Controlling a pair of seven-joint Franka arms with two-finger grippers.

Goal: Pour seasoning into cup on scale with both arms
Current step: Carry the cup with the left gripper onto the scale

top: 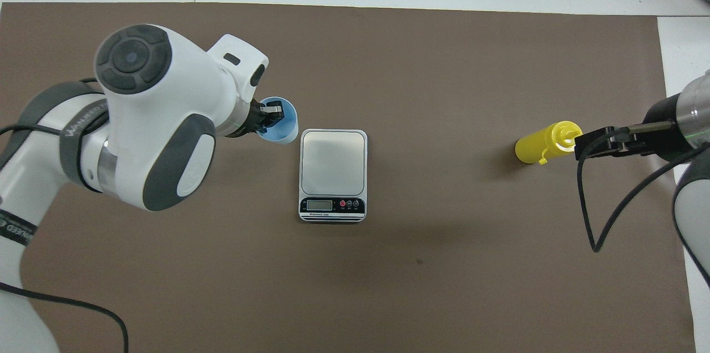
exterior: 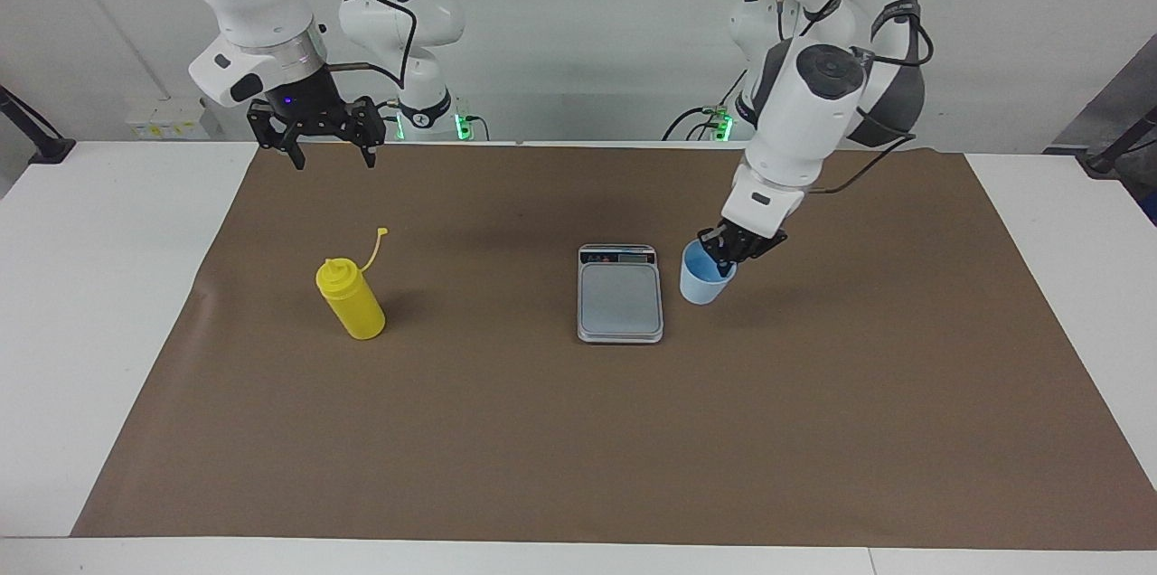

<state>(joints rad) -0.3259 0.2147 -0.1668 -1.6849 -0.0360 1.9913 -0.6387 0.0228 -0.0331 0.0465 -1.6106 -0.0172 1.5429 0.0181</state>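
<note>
Next, my left gripper sets the pale blue cup, now hanging well above the mat, down on the scale's plate (top: 330,146), away from the scale's display strip.
The pale blue cup (exterior: 704,282) (top: 281,129) hangs well above the mat, close beside the scale (exterior: 620,296) (top: 333,171) on the side toward the left arm's end. My left gripper (exterior: 726,255) (top: 270,117) is shut on the cup's rim, one finger inside and one outside. The yellow seasoning bottle (exterior: 353,301) (top: 541,144) stands upright on the mat toward the right arm's end, its tethered cap (exterior: 382,232) sticking up. My right gripper (exterior: 333,161) (top: 602,140) waits open, raised over the right arm's end of the mat, near the bottle but apart from it.
A brown mat (exterior: 578,430) covers most of the white table (exterior: 108,240). The scale's display strip (top: 333,205) faces the robots. A black cable (top: 596,220) loops down from the right arm.
</note>
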